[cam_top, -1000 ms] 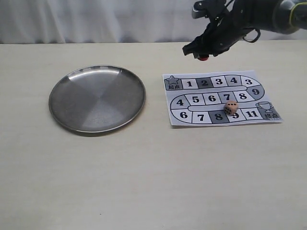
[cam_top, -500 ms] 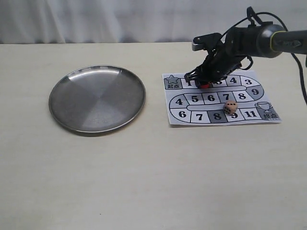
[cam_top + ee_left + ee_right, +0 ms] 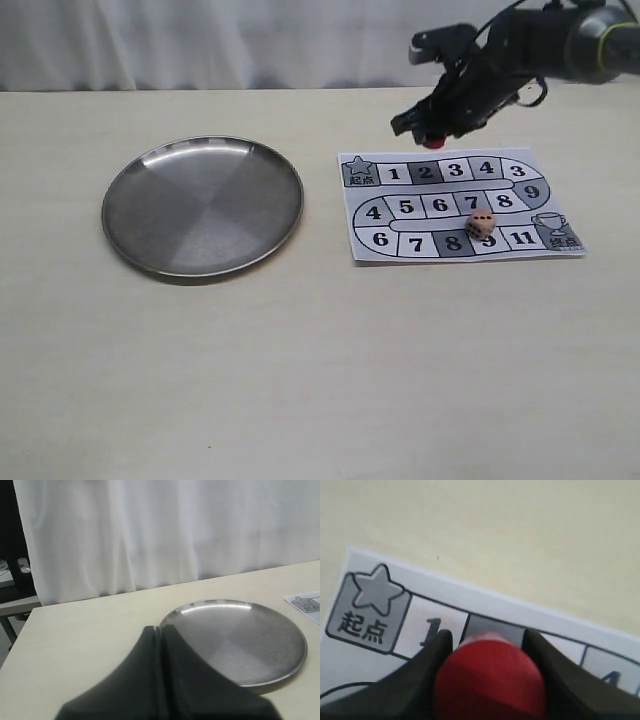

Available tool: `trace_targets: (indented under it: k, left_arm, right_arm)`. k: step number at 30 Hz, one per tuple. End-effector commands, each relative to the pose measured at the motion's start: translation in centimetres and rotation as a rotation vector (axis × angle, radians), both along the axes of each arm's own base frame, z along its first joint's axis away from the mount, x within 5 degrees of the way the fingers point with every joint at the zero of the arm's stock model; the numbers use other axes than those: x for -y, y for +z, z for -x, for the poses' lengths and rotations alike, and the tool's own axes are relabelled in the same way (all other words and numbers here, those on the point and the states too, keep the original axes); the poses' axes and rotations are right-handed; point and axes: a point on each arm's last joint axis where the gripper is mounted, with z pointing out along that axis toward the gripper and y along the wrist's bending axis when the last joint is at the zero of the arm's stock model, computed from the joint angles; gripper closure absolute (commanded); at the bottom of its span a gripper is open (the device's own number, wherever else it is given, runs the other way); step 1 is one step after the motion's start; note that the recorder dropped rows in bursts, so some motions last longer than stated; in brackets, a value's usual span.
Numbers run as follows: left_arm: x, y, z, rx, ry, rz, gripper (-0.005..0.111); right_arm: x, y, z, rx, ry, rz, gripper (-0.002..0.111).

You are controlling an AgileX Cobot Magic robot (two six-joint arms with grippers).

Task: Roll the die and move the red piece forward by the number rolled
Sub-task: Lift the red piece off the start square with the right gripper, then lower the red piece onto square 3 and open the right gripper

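Note:
Next, my right gripper puts the red piece down on the white square after the far row's dark number square [image 3: 454, 173] [image 3: 549, 666].
The red piece [image 3: 432, 138] hangs in the air above the back row of the paper game board [image 3: 452, 205], with my right gripper [image 3: 430, 130] shut on it. In the right wrist view the red piece [image 3: 490, 675] fills the space between the black fingers [image 3: 442, 642], above the board's dark square 2 [image 3: 492, 626], with square 1 between it and the star start square [image 3: 370, 605]. The die [image 3: 481, 225] rests on the board's lower row, near squares 8 and 9. My left gripper [image 3: 160, 630] is shut on nothing, out of the fixed camera's view, with the plate [image 3: 235, 640] ahead of it.
A round metal plate [image 3: 203, 205] lies on the table left of the board. A white curtain hangs behind the table's far edge. A corner of the board [image 3: 305, 601] shows in the left wrist view.
The right gripper dropped with the red piece to about square 2 half a second ago, and has since risen and moved back with the piece still held. The die has not moved.

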Motion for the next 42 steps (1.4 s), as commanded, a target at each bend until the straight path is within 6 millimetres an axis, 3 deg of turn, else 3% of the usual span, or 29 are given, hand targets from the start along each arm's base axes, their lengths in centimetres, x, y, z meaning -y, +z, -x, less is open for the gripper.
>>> trace_targets:
  k: [1,4,7,14,18,35,42]
  left_arm:
    - [0.0,0.0,0.0,0.008,-0.002,0.006,0.107]
    - [0.0,0.0,0.0,0.008,-0.002,0.006,0.107]
    - [0.0,0.0,0.0,0.008,-0.002,0.006,0.107]
    - [0.0,0.0,0.0,0.008,-0.002,0.006,0.107]
    - [0.0,0.0,0.0,0.008,-0.002,0.006,0.107]
    - [0.0,0.0,0.0,0.008,-0.002,0.006,0.107]
    - [0.0,0.0,0.0,0.008,-0.002,0.006,0.107]
  right_arm:
    - [0.7,4.3,0.4,0.102,0.019,0.05,0.104]
    - [1.6,4.6,0.2,0.121,-0.017,0.037,0.104]
    - [2.8,3.1,-0.2,0.093,-0.082,0.014,0.104]
    - [3.6,-3.8,-1.0,-0.032,-0.095,0.036,0.104]
    - [3.5,-6.3,-1.2,-0.068,-0.096,0.037,0.104]
    - [3.6,-6.7,-1.1,-0.087,-0.094,0.043,0.104]
    - [3.6,-4.8,-1.1,-0.045,-0.093,0.041,0.104]
